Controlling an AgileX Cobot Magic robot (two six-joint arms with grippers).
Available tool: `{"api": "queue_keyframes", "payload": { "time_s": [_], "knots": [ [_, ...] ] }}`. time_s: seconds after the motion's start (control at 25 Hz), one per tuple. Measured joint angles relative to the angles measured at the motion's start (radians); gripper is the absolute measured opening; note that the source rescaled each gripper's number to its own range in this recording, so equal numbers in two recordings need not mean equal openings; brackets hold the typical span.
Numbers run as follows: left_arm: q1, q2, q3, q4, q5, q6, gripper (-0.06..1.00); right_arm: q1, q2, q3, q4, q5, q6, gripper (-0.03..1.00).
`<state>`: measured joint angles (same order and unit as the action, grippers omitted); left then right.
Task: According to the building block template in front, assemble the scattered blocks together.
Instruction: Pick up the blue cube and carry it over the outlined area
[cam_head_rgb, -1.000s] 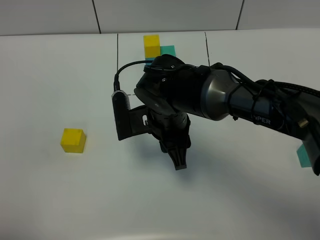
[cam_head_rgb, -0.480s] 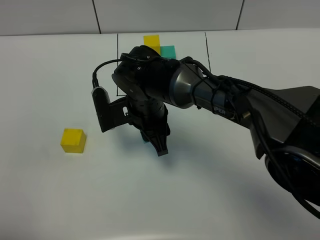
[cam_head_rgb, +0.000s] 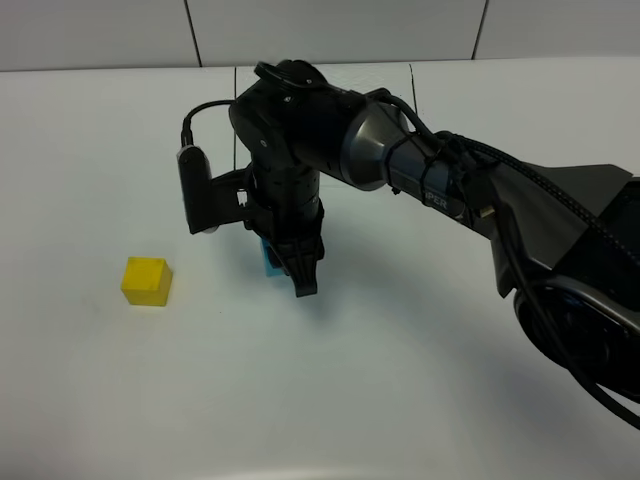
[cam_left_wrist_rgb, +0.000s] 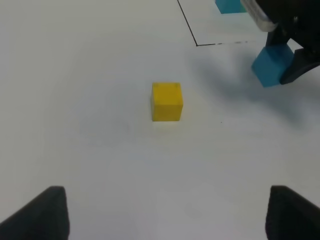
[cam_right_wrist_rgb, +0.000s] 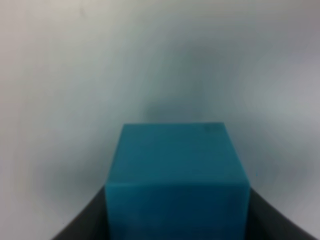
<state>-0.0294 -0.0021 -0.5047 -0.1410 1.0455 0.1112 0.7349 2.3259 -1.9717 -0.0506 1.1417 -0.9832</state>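
Note:
Next, I set the blue cube, still hanging tilted low over the table, down with my right gripper on the white table, level with the loose yellow cube (cam_head_rgb: 295, 265).
My right gripper (cam_head_rgb: 292, 276) reaches across to the left of middle and is shut on a blue cube (cam_head_rgb: 267, 258), one of the scattered blocks. The cube (cam_right_wrist_rgb: 177, 175) fills the space between the dark fingers in the right wrist view and hangs tilted, low over the table (cam_left_wrist_rgb: 272, 65). A yellow cube (cam_head_rgb: 146, 280) lies loose to its left, also ahead of my left gripper (cam_left_wrist_rgb: 170, 215), which stands open and empty. The arm hides most of the building block template; only its black frame line (cam_head_rgb: 236, 100) and a blue part (cam_left_wrist_rgb: 227, 5) show.
The white table (cam_head_rgb: 400, 400) stretches around the blocks. The right arm's thick body (cam_head_rgb: 420, 170) spans from the right edge over the middle, covering what lies behind it. A tiled wall (cam_head_rgb: 330, 30) bounds the far edge.
The right arm has swung left and a little farther back with the blue cube in its grip, closer to the yellow cube. The yellow cube has not moved.

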Motion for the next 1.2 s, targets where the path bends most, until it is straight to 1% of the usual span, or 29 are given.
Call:
{"api": "queue_keyframes", "payload": {
  "time_s": [0.28,0.52,0.84,1.2],
  "knots": [
    [0.000,0.000,0.000,0.000,0.000,0.000,0.70,-0.016,0.045,0.000,0.001,0.001,0.019,0.01],
    [0.000,0.000,0.000,0.000,0.000,0.000,0.70,-0.053,0.063,0.000,0.003,0.009,0.049,0.01],
    [0.000,0.000,0.000,0.000,0.000,0.000,0.70,-0.052,0.068,0.000,0.065,-0.009,0.051,0.01],
    [0.000,0.000,0.000,0.000,0.000,0.000,0.70,-0.052,0.088,0.000,0.064,-0.033,0.065,0.01]
  ]
}}
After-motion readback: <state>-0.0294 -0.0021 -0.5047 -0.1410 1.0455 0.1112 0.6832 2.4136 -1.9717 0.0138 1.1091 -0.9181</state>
